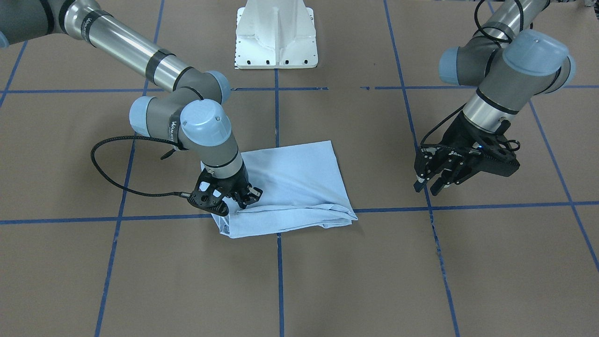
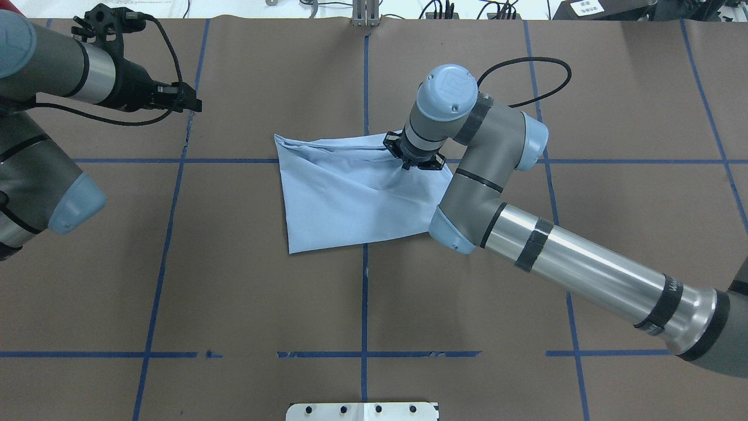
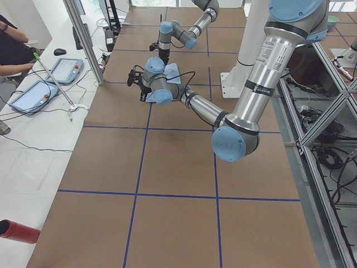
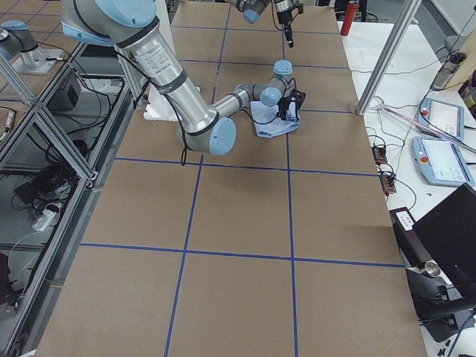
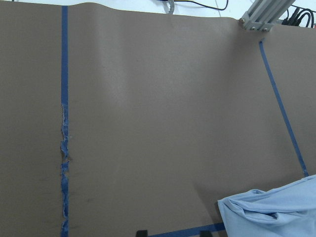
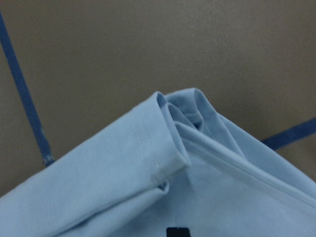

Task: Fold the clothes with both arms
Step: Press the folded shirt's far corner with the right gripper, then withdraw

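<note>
The light blue T-shirt's corner will go down on the brown table (image 6: 130,60) just beyond its folded edge. My right gripper needs to put it there.
The light blue T-shirt (image 1: 295,182) lies folded into a rough square near the middle of the table (image 2: 345,199). Its print and neck label are hidden. My right gripper (image 1: 248,199) points down at the folded edge farthest from the robot, near one corner (image 2: 416,164), and looks shut on the cloth; a crease runs away from it. The right wrist view shows the layered corner (image 6: 123,187) close up. My left gripper (image 1: 427,188) hovers off to the side, clear of the shirt (image 2: 193,105), with its fingers apart and empty. The left wrist view shows a shirt corner (image 5: 276,212).
The white pedestal base (image 1: 276,37) stands at the robot's edge of the table. Blue tape lines (image 2: 365,292) cross the brown surface. Beside the table are operator tablets (image 3: 56,70) and a red cylinder (image 3: 17,230).
</note>
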Motion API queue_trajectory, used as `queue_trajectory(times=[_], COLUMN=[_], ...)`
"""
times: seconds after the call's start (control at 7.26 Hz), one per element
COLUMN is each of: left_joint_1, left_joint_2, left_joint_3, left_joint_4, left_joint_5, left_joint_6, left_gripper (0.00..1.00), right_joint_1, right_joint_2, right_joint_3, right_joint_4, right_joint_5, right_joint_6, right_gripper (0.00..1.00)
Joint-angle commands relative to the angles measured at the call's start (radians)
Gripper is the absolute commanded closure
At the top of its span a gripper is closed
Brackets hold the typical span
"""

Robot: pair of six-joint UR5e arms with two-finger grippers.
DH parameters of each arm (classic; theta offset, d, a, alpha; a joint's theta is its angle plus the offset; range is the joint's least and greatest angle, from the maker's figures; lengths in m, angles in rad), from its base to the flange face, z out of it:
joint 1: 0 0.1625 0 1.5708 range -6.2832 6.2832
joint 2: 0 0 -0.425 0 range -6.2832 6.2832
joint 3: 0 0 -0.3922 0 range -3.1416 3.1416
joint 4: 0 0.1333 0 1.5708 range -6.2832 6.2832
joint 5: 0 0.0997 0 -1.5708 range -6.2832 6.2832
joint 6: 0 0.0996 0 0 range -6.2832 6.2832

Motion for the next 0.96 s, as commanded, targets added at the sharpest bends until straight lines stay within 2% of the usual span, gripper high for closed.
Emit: queue_trajectory(times=[0.0,0.14,0.41,0.55,0.69,0.83], left_joint_1=[0.000,0.002,0.067,0.121,0.131,0.126], left_joint_2=[0.002,0.002,-0.067,-0.115,-0.124,-0.112], left_joint_3=[0.000,0.003,0.046,0.080,0.079,0.076], left_joint_4=[0.000,0.000,-0.001,-0.002,0.000,0.002], left_joint_5=[0.004,0.006,0.015,0.064,0.081,0.076], left_joint_6=[-0.003,-0.006,-0.170,-0.240,-0.244,-0.214], left_gripper=[0.54,0.54,0.54,0.54,0.55,0.56], right_joint_1=[0.084,0.153,0.232,0.267,0.313,0.362], right_joint_2=[0.049,0.074,0.073,0.059,-0.026,-0.153], right_joint_3=[-0.120,-0.169,-0.177,-0.170,-0.097,0.000], right_joint_4=[0.056,0.058,0.056,0.051,0.047,0.042], right_joint_5=[0.012,0.080,0.163,0.224,0.274,0.314], right_joint_6=[-0.096,-0.142,-0.178,-0.202,-0.216,-0.318], right_gripper=[1.00,1.00,1.00,1.00,1.00,1.00])
